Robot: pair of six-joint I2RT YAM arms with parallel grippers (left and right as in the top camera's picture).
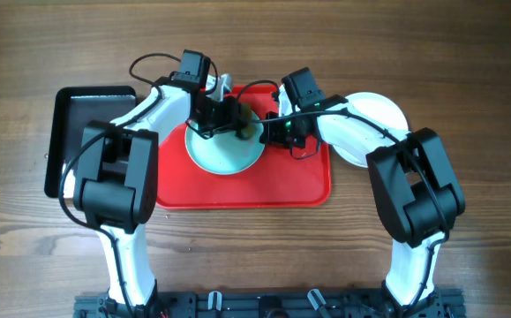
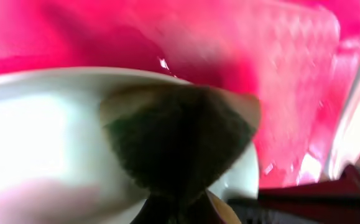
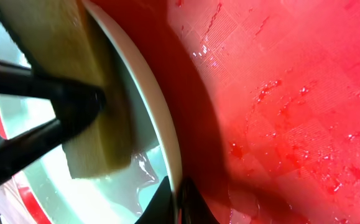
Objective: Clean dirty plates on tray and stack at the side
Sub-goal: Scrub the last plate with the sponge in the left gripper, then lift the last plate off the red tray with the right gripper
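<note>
The robot's right gripper needs to release the pale plate on top of the other plate [image 1: 368,130] that lies off the red tray.
A pale mint-white plate [image 1: 224,157] lies on the red tray [image 1: 299,181], toward its back left. My left gripper [image 1: 222,117] is shut on a sponge and presses it on the plate's far part. In the left wrist view the dark sponge [image 2: 173,137] sits on the plate [image 2: 43,137]. My right gripper [image 1: 268,131] is shut on the plate's right rim. The right wrist view shows the rim [image 3: 148,118] between my fingers [image 3: 178,202], beside the tan sponge [image 3: 74,62]. The plate's inside is wet. A second plate [image 1: 383,110] lies off the tray at the right.
A smaller black tray [image 1: 78,115] lies on the wooden table left of the red tray. The red tray's surface [image 3: 279,93] is wet with droplets. Both arms cross over the tray's back half. The right arm partly covers the plate at the side.
</note>
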